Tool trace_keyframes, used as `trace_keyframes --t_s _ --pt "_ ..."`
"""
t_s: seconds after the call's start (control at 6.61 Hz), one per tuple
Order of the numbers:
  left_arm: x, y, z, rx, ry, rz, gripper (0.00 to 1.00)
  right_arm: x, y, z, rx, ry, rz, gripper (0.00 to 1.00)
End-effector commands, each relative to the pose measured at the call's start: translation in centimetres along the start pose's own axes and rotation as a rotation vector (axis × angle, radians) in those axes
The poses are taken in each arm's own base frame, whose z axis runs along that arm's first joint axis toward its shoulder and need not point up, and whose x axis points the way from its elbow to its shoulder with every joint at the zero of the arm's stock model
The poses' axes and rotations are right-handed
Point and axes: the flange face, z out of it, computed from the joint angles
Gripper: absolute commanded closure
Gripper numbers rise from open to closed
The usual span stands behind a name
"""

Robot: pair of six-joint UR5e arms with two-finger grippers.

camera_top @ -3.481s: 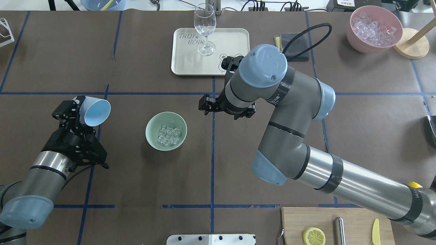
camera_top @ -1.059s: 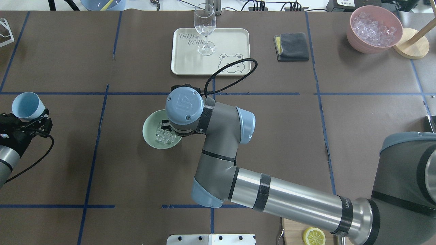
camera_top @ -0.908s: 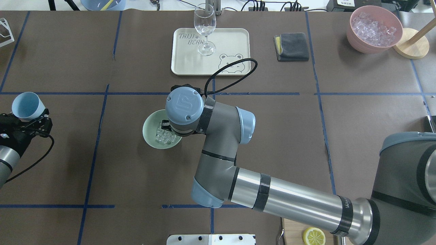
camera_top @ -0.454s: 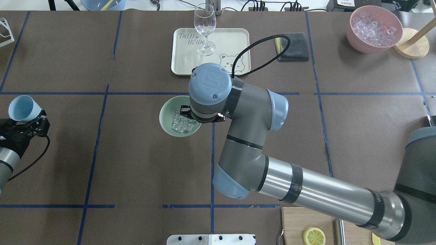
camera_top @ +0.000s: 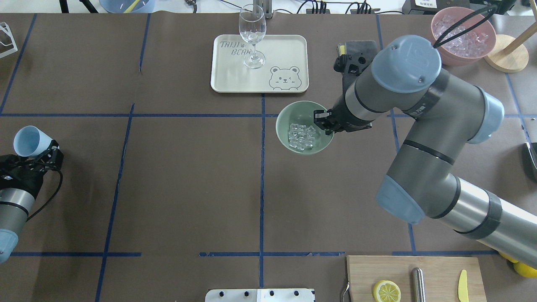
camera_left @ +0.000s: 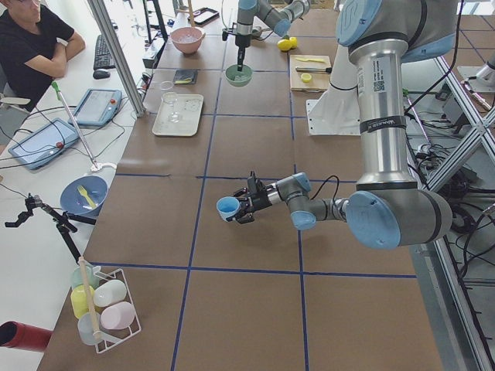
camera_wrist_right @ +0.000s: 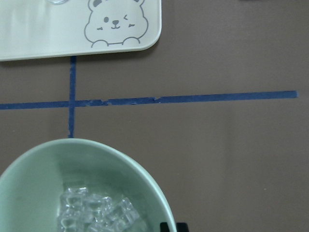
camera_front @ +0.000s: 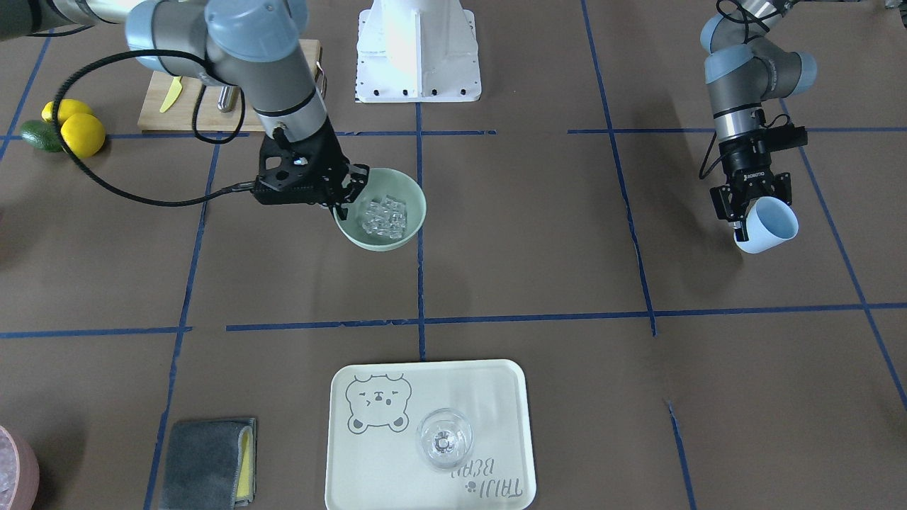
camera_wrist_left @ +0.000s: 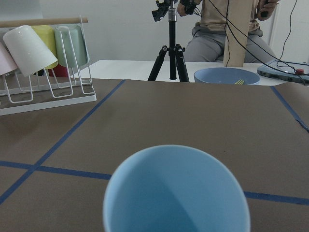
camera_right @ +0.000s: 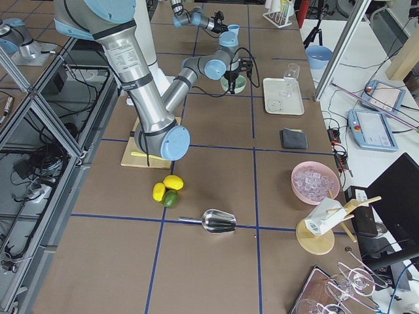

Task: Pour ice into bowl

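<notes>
I will release the mint-green bowl, which is now held up in the air, with my right gripper on the bare table [camera_front: 88, 221] just past the lemons, toward the pink container.
The mint-green bowl [camera_top: 289, 113] is held up in the air just right of the table's centre line, with a heap of clear ice [camera_top: 301, 136] inside. My right gripper [camera_top: 325, 124] is shut on its right rim. From the front the same bowl [camera_front: 418, 205], ice [camera_front: 382, 214] and right gripper [camera_front: 340, 202] show. The right wrist view looks down on the bowl's rim [camera_wrist_right: 120, 159] and the ice [camera_wrist_right: 96, 212]. My left gripper [camera_top: 42, 153] is far off at the table's left edge, shut on an empty blue cup [camera_top: 27, 140] [camera_wrist_left: 176, 193].
A cream tray [camera_top: 289, 46] with a wine glass [camera_top: 252, 35] lies behind the bowl. A pink container of ice [camera_top: 461, 37] stands at the back right and a grey cloth [camera_top: 361, 46] beside my right wrist. A cutting board [camera_top: 415, 277] is at the front right. Lemons [camera_front: 71, 124] lie beside it.
My right gripper closed on the bowl's rim and moved it rightward across the centre line. The left arm drew back to the left edge with the blue cup and is now setting it down.
</notes>
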Motion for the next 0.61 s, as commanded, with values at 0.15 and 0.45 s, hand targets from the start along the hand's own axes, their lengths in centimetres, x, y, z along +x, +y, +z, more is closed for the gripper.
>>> trace_keyframes --t_s 0.15,0.45 --pt "0.3 1.0 -0.5 -0.007 0.011 0.011 0.32 6.4 0.1 -0.4 -0.005 0.045 -0.086 1.00" --pt "0.4 0.8 -0.6 -0.007 0.014 0.005 0.00 7.9 0.3 -0.2 -0.009 0.060 -0.105 1.00"
